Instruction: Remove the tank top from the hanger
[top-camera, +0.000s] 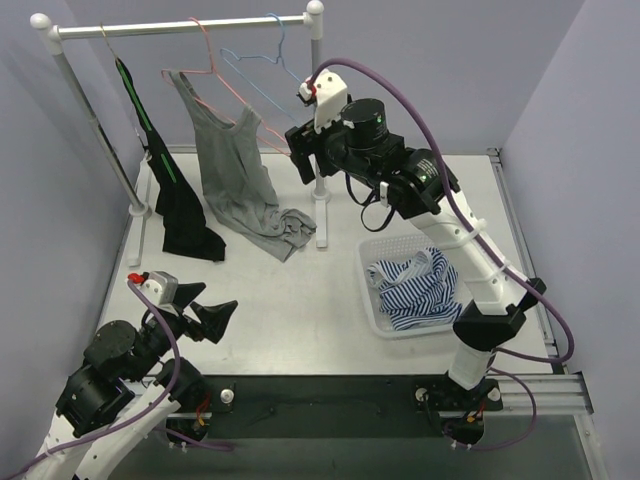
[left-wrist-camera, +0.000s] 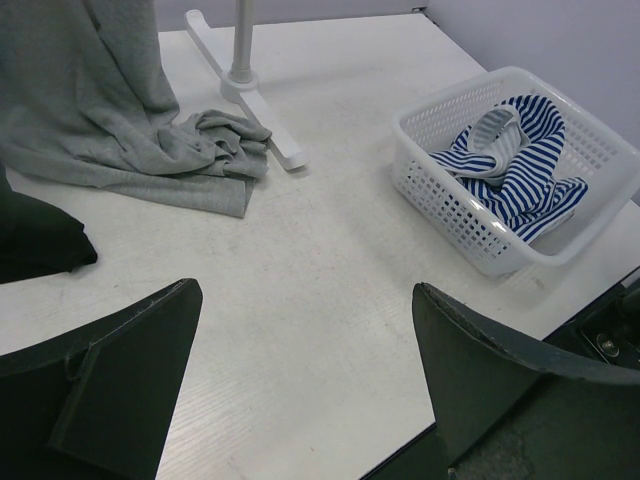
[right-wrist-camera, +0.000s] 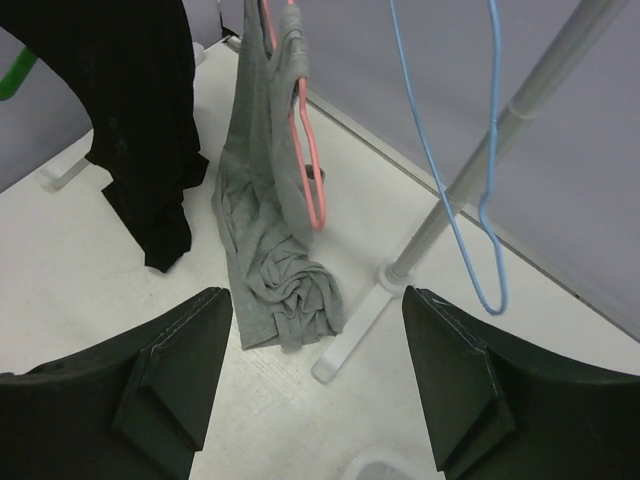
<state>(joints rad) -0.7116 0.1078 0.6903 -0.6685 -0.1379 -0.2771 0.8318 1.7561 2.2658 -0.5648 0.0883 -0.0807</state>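
The bare lower end (top-camera: 287, 153) (right-wrist-camera: 318, 220) of the pink hanger sticks out past the grey tank top toward the rack post, and my right gripper will close on it.
A grey tank top (top-camera: 232, 170) hangs by one strap from a pink hanger (top-camera: 228, 85) on the rail (top-camera: 180, 27); its hem lies bunched on the table (left-wrist-camera: 215, 150). In the right wrist view the top (right-wrist-camera: 270, 210) and the pink hanger (right-wrist-camera: 308, 150) are ahead, in the upper left. My right gripper (top-camera: 300, 150) is open and empty, raised beside the rack post to the right of the top. It shows open in its wrist view (right-wrist-camera: 315, 340). My left gripper (top-camera: 215, 318) is open and empty, low near the table's front left, also seen in its wrist view (left-wrist-camera: 300, 340).
A black garment (top-camera: 170, 190) on a green hanger hangs at the rail's left. An empty blue hanger (top-camera: 262, 62) hangs right of the pink one. The rack post and foot (top-camera: 321, 215) stand mid-table. A white basket (top-camera: 425, 290) holds a striped cloth (top-camera: 415, 285).
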